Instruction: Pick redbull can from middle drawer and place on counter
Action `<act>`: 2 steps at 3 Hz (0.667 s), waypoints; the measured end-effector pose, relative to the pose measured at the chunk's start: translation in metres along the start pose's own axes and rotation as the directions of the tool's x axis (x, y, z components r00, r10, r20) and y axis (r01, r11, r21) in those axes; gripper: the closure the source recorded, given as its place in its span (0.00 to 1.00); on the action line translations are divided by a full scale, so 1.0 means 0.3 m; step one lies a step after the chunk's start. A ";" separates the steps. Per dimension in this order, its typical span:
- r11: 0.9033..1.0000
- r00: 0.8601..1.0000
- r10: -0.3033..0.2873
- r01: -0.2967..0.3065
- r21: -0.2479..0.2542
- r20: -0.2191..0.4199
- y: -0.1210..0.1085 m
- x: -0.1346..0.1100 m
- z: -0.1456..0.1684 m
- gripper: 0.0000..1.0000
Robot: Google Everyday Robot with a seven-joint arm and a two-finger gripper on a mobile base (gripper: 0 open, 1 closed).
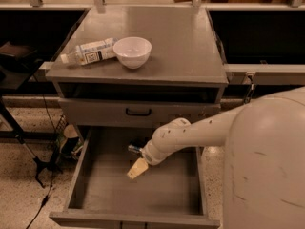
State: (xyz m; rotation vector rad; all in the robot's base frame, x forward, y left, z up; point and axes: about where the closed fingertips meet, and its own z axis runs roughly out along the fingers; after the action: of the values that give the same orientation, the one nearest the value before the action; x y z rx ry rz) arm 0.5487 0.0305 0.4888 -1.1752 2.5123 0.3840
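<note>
Next, my gripper goes to the redbull can's body (134,149) near the back of the open middle drawer and closes there.
The middle drawer (90,175) is pulled open at the bottom of the view, with a flat grey floor. My arm reaches down into it from the right. My gripper (137,169) shows as a tan tip low over the drawer floor, left of centre. A small shiny silver-and-blue thing, apparently the redbull can (134,148), sits just behind the gripper near the back of the drawer, partly hidden by my arm. The counter (181,46) is the grey top of the cabinet above.
A white bowl (132,51) and a white-labelled plastic bottle (90,51) lying on its side are on the counter's left part. A shut drawer front with a black loop handle (138,112) is above the open drawer. A stand and cables are on the floor at left.
</note>
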 end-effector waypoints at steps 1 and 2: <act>1.000 0.999 0.014 -0.015 0.019 0.037 -0.056 -0.055 0.070 0.00; 1.000 0.998 0.023 -0.024 0.018 0.055 -0.101 -0.091 0.125 0.00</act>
State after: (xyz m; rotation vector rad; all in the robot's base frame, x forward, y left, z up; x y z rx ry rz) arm 0.5957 0.0446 0.4633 -1.1140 2.4793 0.3919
